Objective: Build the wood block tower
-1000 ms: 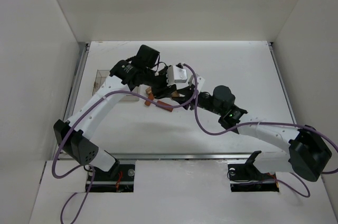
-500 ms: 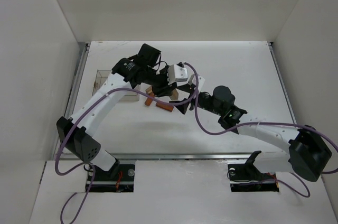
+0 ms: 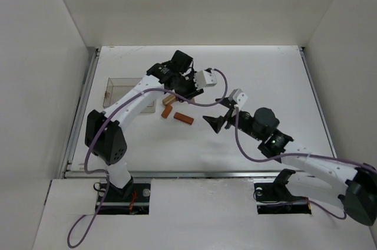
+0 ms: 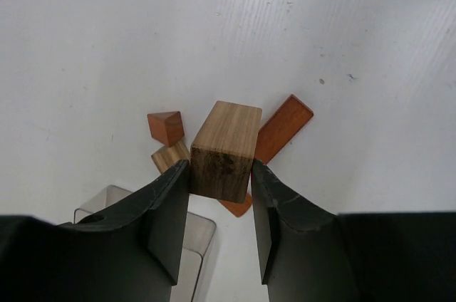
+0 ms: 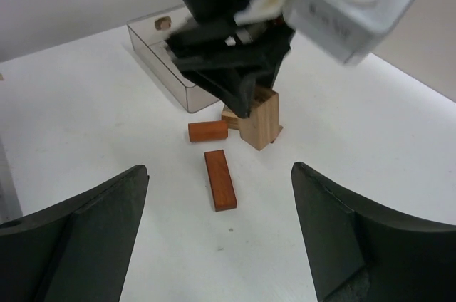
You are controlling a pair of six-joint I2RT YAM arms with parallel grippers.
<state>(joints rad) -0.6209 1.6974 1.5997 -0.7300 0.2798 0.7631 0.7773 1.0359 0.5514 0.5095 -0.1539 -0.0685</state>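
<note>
The light tan block, now held nearly upright over the other pieces, will be set down by my left gripper on the bare table (image 3: 199, 109) (image 4: 253, 63) next to the reddish bar, away from the box.
My left gripper (image 4: 221, 174) is shut on a light tan wooden block (image 4: 224, 149) and holds it nearly upright over the other pieces. Under it lie a reddish wedge (image 4: 165, 127), a tan piece (image 4: 169, 156) and a reddish bar (image 4: 283, 128). In the right wrist view the held tan block (image 5: 260, 122) stands beside a short reddish piece (image 5: 207, 131), with the flat reddish bar (image 5: 221, 179) nearer. My right gripper (image 5: 219, 170) is open with nothing in it, drawn back from the blocks. From above, the left gripper (image 3: 179, 94) is over the cluster and the right gripper (image 3: 215, 122) is right of the bar (image 3: 184, 119).
A clear plastic box (image 3: 121, 91) stands at the left of the table, close behind the blocks; in the right wrist view the box (image 5: 167, 60) holds one small tan piece. White walls close in the table on three sides.
My right gripper has opened and pulled back to the right, away from the blocks. The left arm has swung right and back, still over the cluster.
</note>
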